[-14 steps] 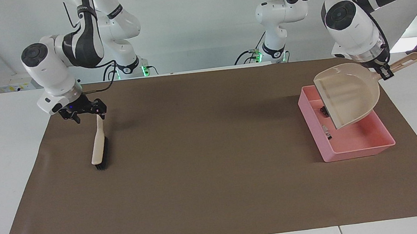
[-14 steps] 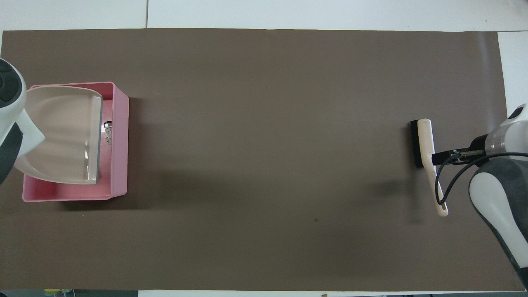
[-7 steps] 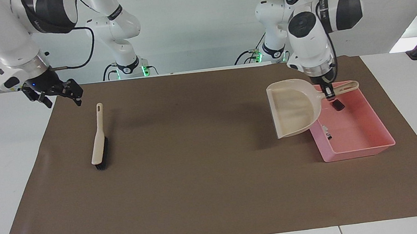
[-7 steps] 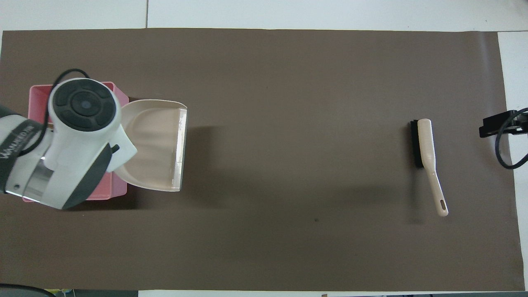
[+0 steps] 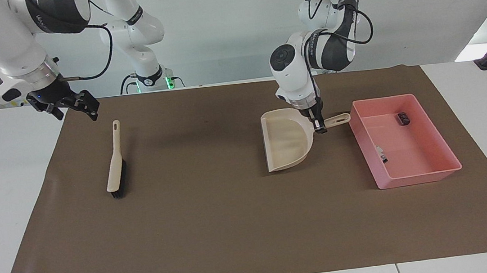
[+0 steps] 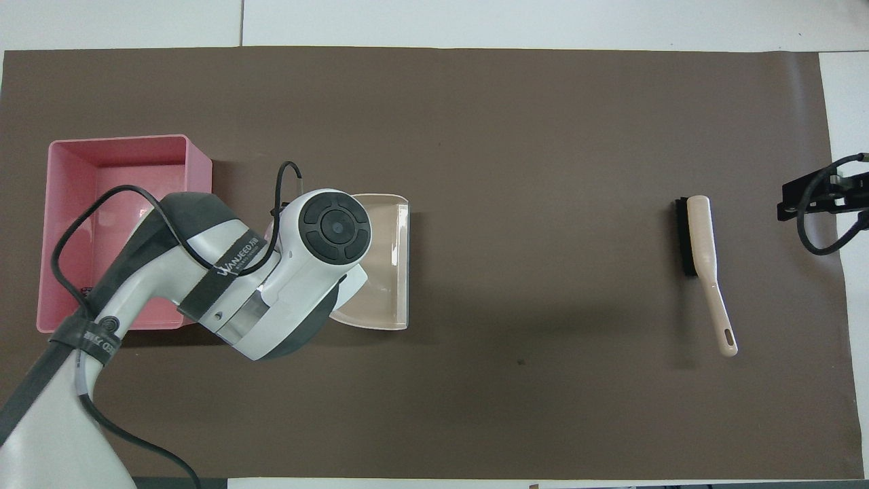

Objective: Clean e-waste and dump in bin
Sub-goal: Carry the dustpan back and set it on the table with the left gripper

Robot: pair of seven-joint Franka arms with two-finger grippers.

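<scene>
I will release the beige dustpan from my left gripper on the mat (image 6: pixel 396 256) beside the pink bin, with the dustpan's opening facing the brush. The dustpan is now held low beside the bin.
The pink bin (image 5: pixel 419 176) stands on the brown mat toward the left arm's end; it also shows in the overhead view (image 6: pixel 198 163). Two e-waste scraps lie in it: a black piece (image 5: pixel 402 118) and a white piece (image 5: pixel 381 154). My left gripper (image 5: pixel 319 125) is shut on the handle of the beige dustpan (image 5: pixel 287 147), held low at the mat beside the bin, toward the table's middle. I cannot tell whether the pan touches the mat. In the overhead view the left arm covers the pan's (image 6: pixel 383 272) handle. My right gripper (image 5: pixel 73 107) is open and empty, raised over the mat's edge.
The beige brush with black bristles (image 5: pixel 115 163) lies flat on the mat toward the right arm's end, beside the right gripper (image 6: pixel 815 197); it also shows in the overhead view (image 6: pixel 703 255). The brown mat (image 5: pixel 217 229) covers most of the white table.
The left gripper carried the dustpan from over the bin, down to the mat beside it. The right gripper rose away from the brush's handle; the brush stayed put.
</scene>
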